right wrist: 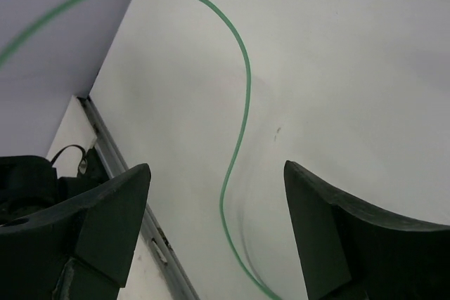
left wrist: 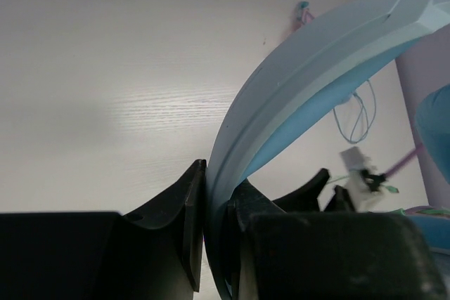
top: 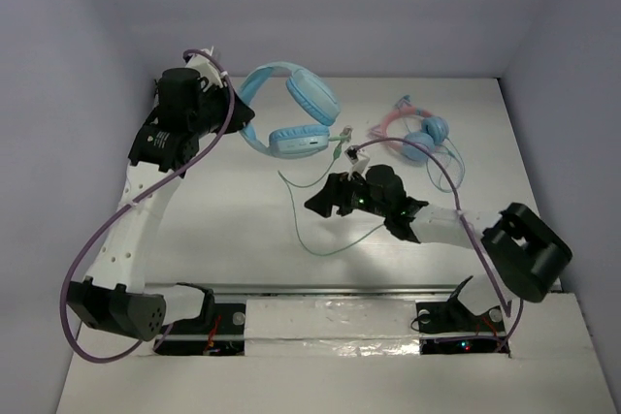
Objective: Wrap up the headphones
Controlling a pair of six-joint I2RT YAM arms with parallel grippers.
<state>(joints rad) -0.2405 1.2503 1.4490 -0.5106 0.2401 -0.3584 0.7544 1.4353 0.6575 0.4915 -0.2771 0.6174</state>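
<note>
I should close my right gripper on the green cable's bend [top: 300, 239], at the spot where the cable curves closest to the metal rail.
The light-blue headphones [top: 296, 113] hang above the table's far middle, one cup behind the other. My left gripper [top: 241, 115] is shut on the headband [left wrist: 295, 96], which runs up between its fingers in the left wrist view. The thin green cable [top: 296, 210] trails from the cups toward the near edge in a loose curve. My right gripper [top: 325, 203] is open and hovers over the cable. In the right wrist view the cable [right wrist: 235, 152] runs on the table between the spread fingertips [right wrist: 130, 187], untouched.
A smaller pair with a pink headband and round blue cups [top: 422, 133] lies at the far right, its own thin cable looped beside it. A metal rail [top: 330, 290] runs along the table's near edge. Purple walls close in the left, back and right.
</note>
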